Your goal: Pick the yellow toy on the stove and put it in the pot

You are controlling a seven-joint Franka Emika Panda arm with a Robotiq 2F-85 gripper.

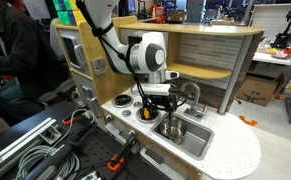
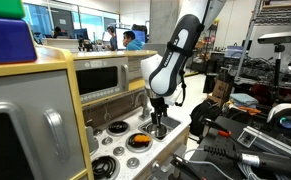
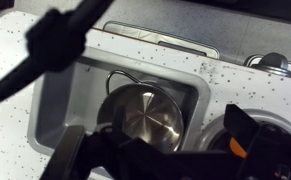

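Observation:
The robot's gripper will next leave the pot and close around the yellow toy on the stove's front burner (image 1: 147,114) (image 3: 237,147) beside the sink.
The yellow toy (image 2: 138,140) is a small orange-yellow piece lying on a front burner of the stove (image 2: 115,128). In the wrist view only a sliver of the toy (image 3: 242,149) shows behind my right finger. The silver pot (image 3: 137,115) stands inside the steel sink basin (image 3: 65,95), beside the stove. My gripper (image 3: 153,138) hangs open and empty just above the pot, with the toy off to one side of it. It also shows in both exterior views (image 1: 155,96) (image 2: 157,124). The pot (image 1: 171,127) shows under the gripper.
A faucet (image 1: 193,95) rises behind the sink. A toy microwave (image 2: 103,78) and wooden shelf sit behind the stove. A blurred dark cable (image 3: 45,45) crosses the wrist view's top left. Tools and clamps lie on the bench (image 1: 45,150) in front.

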